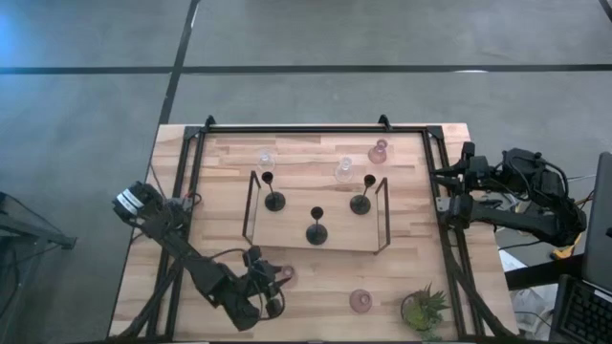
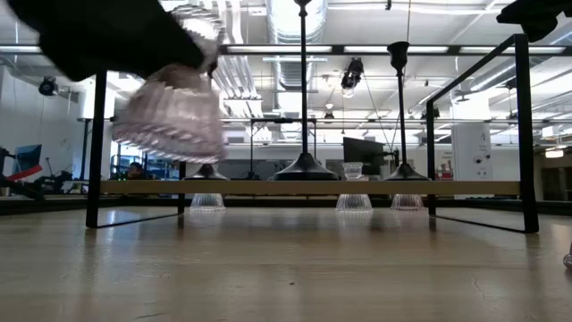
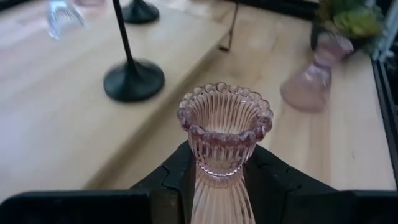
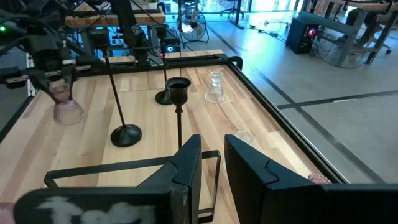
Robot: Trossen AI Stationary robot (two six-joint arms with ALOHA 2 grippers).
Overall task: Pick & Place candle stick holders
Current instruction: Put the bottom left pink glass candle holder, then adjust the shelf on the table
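The wooden riser sits at a slant against the table's front edge, so the robot's left gripper should put the pink holder down, then grab the riser's black frame (image 1: pixel 245 233) and pull it straight.
My left gripper (image 1: pixel 274 283) hovers near the table's front left and is shut on a pink ribbed glass candle holder (image 3: pixel 224 124), which also shows in the low view (image 2: pixel 172 112) and the right wrist view (image 4: pixel 64 107). Three black holders (image 1: pixel 316 229) stand on a wooden riser (image 1: pixel 287 239) at mid-table. Two clear glass holders (image 1: pixel 267 160) and a pink one (image 1: pixel 379 151) stand behind it. Another pink one (image 1: pixel 360 301) stands on its base near the front edge. My right gripper (image 4: pixel 211 168) is open and empty at the table's right edge (image 1: pixel 449 203). My left gripper pinches the pink holder's narrow waist (image 3: pixel 219 177) between its two fingers (image 3: pixel 268 180). The fingers come from above, slanting down. The flared, beaded end (image 3: pixel 225 112) sticks out past the fingertips. The holder hangs tilted, lifted clear of the table (image 2: pixel 170 116).
A black metal frame (image 1: pixel 384 215) rises around the riser. A small green potted plant (image 1: pixel 424 311) stands at the front right corner, beside the front pink holder. Black rails (image 1: pixel 316 128) run along the table's edges. Bare wood lies in front of the riser.
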